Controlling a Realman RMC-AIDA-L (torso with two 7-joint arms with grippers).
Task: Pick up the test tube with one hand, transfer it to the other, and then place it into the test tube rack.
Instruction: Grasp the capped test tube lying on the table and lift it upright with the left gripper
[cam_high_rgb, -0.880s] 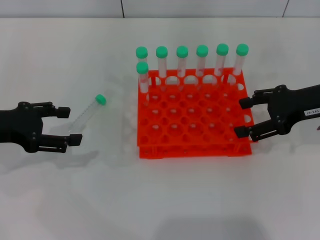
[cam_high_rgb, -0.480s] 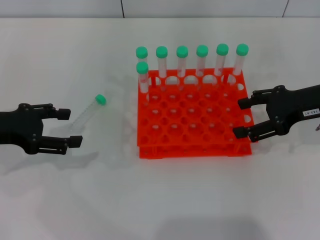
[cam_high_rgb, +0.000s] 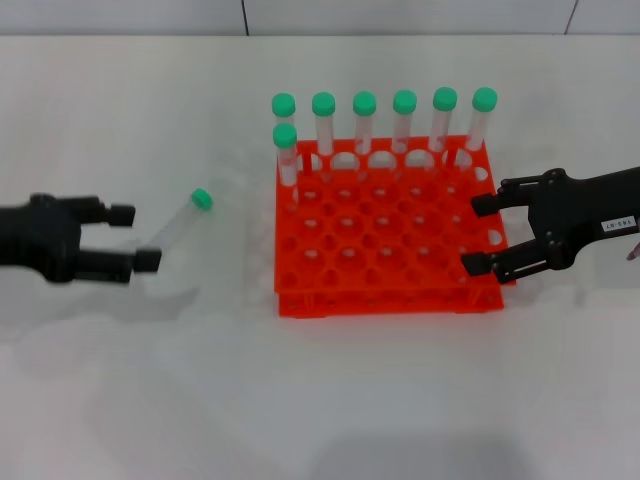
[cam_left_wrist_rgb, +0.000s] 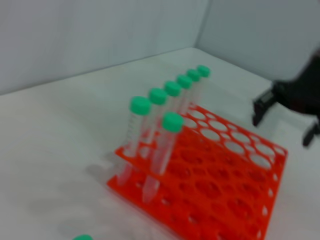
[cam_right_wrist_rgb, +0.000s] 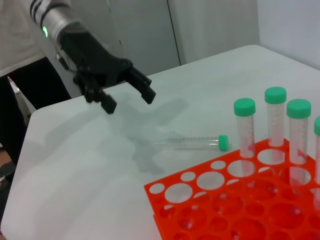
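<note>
The robot's left gripper will close on the lower end (cam_high_rgb: 151, 244) of the test tube that lies on the table, leaving the tube's green cap free.
The test tube (cam_high_rgb: 175, 225), clear with a green cap, lies flat on the white table to the left of the rack; it also shows in the right wrist view (cam_right_wrist_rgb: 192, 142). My left gripper (cam_high_rgb: 135, 237) is open and empty, its fingertips at either side of the tube's bottom end, apart from it; the right wrist view shows it above the table (cam_right_wrist_rgb: 129, 101). My right gripper (cam_high_rgb: 477, 235), with the white label, is open and empty at the right edge of the orange-red test tube rack (cam_high_rgb: 390, 292).
Several green-capped tubes (cam_high_rgb: 364, 125) stand upright in the rack's back row, and one more (cam_high_rgb: 286, 155) in the second row at the left. The left wrist view shows the rack (cam_left_wrist_rgb: 240, 200) and the right gripper (cam_left_wrist_rgb: 295, 100) beyond it.
My left gripper has shifted a little farther from me and its fingers are still wide open above the table, apart from the tube. My right gripper has edged slightly left over the rack's edge.
</note>
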